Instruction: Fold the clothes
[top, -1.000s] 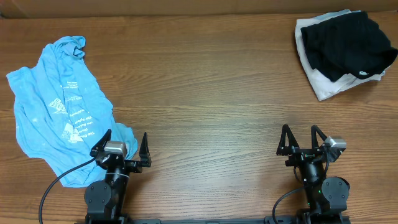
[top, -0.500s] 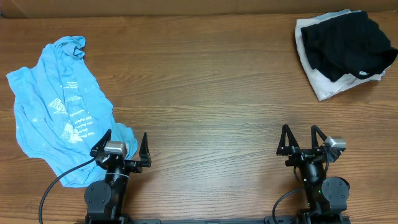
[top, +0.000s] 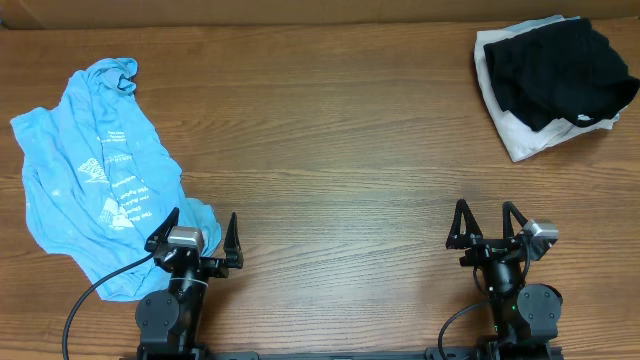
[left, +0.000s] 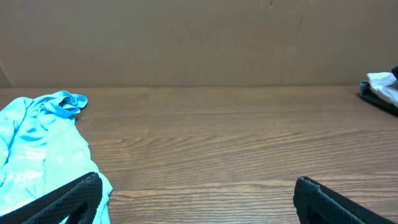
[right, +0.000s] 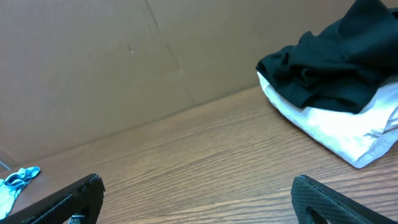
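Next, my left gripper grips the corner (top: 209, 216) (left: 104, 188) of the light blue T-shirt that sticks out toward the middle of the table, near the white print.
The light blue T-shirt (top: 95, 175) lies crumpled at the table's left side, white print facing up. It also shows in the left wrist view (left: 37, 143), and a corner of it in the right wrist view (right: 15, 180). My left gripper (top: 203, 228) is open and empty at the front left, its left finger just over the shirt's lower edge. In the left wrist view the jaws (left: 196, 193) stand wide apart over bare wood. My right gripper (top: 484, 218) is open and empty at the front right, far from the shirt; the right wrist view shows its jaws (right: 199, 193) apart.
A black folded garment (top: 555, 65) lies on a white folded garment (top: 520, 135) at the back right corner, also in the right wrist view (right: 323, 68). A brown cardboard wall (left: 199, 37) stands behind the wooden table (top: 340, 150).
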